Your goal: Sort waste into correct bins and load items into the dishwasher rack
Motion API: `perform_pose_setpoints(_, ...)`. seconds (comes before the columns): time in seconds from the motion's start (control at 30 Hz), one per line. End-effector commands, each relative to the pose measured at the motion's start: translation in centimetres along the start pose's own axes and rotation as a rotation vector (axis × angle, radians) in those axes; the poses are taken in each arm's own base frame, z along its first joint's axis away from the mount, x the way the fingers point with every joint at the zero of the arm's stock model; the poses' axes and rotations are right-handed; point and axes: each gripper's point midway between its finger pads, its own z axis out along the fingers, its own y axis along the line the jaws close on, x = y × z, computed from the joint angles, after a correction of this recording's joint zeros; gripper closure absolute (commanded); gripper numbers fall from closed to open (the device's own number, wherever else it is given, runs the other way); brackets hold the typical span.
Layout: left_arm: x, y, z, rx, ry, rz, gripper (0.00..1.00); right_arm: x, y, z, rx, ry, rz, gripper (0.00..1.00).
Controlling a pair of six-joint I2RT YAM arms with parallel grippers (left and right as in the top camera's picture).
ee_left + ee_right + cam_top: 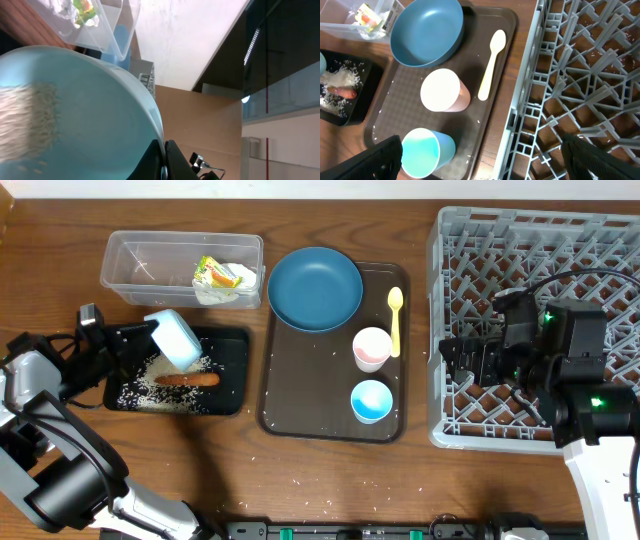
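Next, the left gripper releases the pale blue bowl on the brown serving tray [305, 380], beside the pink and light blue cups.
My left gripper [150, 330] is shut on the rim of the pale bowl [178, 340], holding it tipped over the black tray [240, 370]. In the left wrist view the bowl [75, 115] fills the lower left of the frame, with a blurred streak of rice [30, 120] inside it. Loose rice [150, 385] and the orange stick [188, 379] lie in the black tray. The clear tub [140, 260] holds the tissue [215, 292] and the green-yellow wrapper [222, 275]. My right gripper [452, 363] is open and holds nothing, above the left edge of the grey rack [600, 240].
The brown serving tray [300, 405] carries the blue plate [315, 288], the pink cup [372, 347], the light blue cup [370, 400] and the yellow spoon [395, 320]. A few stray rice grains lie on the wooden table near its front edge.
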Motion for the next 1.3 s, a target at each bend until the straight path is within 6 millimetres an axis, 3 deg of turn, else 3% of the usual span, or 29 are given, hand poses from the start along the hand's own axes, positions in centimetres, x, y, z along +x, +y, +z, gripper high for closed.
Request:
perform_pose_setpoints(0.0,0.2,-0.4,-0.1,0.041,0.002,-0.03,0.94,-0.5,0.4,-0.3,-0.004,-0.012,-0.007,0.01)
perform_pose_setpoints(0.2,0.2,-0.4,-0.1,0.041,0.003,-0.045,0.94,-0.5,0.4,-0.3,-0.004,-0.012,-0.007,0.01)
perform_pose_setpoints(0.4,1.4,-0.5,-0.1,0.04,0.014,-0.177,0.94,-0.5,0.4,-0.3,-0.004,-0.012,-0.007,0.01)
perform_pose_setpoints(0.87,1.3,-0.4,-0.1,0.035,0.012,-0.15,0.94,-0.5,0.4,-0.3,-0.004,-0.012,-0.007,0.01)
perform_pose_setpoints(0.93,0.7,0.6,-0.1,-0.019,0.006,-0.078,0.94,-0.5,0.4,-0.3,-0.004,-0.012,-0.007,0.01)
perform_pose_setpoints(1.0,-0.3,3.0,-0.3,-0.16,-0.015,0.0,0.94,-0.5,0.4,-0.3,-0.004,-0.012,-0.007,0.01)
perform_pose_setpoints(1.07,-1.3,7.0,-1.5,-0.403,-0.067,-0.063,0.94,-0.5,0.4,-0.3,-0.004,-0.012,-0.007,0.01)
perform_pose_setpoints(1.13,-1.4,9.4,-2.8,-0.559,-0.114,-0.161,0.94,-0.5,0.4,-0.3,-0.004,-0.011,-0.006,0.01)
perform_pose_setpoints(1.27,-1.3,8.8,-2.4,-0.516,-0.105,-0.16,0.94,-0.5,0.4,-0.3,-0.003,-0.013,-0.007,0.01)
